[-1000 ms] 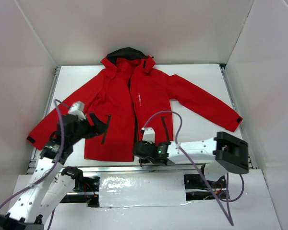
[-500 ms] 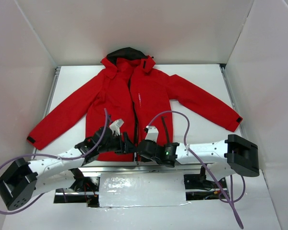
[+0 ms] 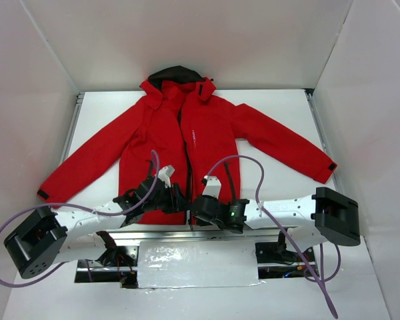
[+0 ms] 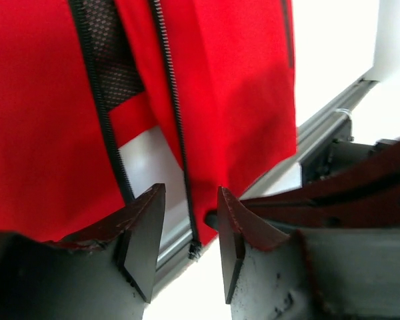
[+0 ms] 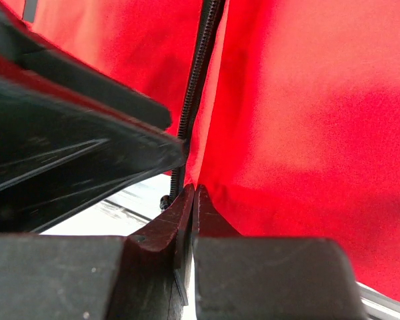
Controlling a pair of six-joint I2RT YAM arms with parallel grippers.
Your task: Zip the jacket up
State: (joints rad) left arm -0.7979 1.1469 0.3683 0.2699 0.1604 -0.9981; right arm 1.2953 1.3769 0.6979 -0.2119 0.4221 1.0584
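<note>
I need to pinch that end (image 4: 193,230) with my left gripper and lift it, as my right gripper holds the jacket's hem beside the zipper teeth, leaving the zipper's bottom end loose.
The red jacket (image 3: 161,133) lies flat on the white table, front up, hood at the far end, its front zipper (image 3: 189,167) undone at the bottom. My right gripper (image 3: 193,209) is at the middle of the hem. In the right wrist view it (image 5: 195,191) is shut on the hem edge of the right front panel, beside the zipper teeth (image 5: 199,80). My left gripper (image 3: 177,198) sits just left of it. In the left wrist view its jaws (image 4: 190,195) stand apart on either side of the zipper tape's bottom end (image 4: 195,249), not touching it.
A metal rail (image 3: 157,235) runs along the table's near edge just below the hem. The right arm's dark fingers (image 4: 333,193) crowd the left gripper's right side. White walls enclose the table on three sides. The sleeves (image 3: 287,147) spread out to both sides.
The left arm swung from the jacket's left sleeve side in to the centre of the hem, and its jaws narrowed. The right gripper stayed shut on the hem.
</note>
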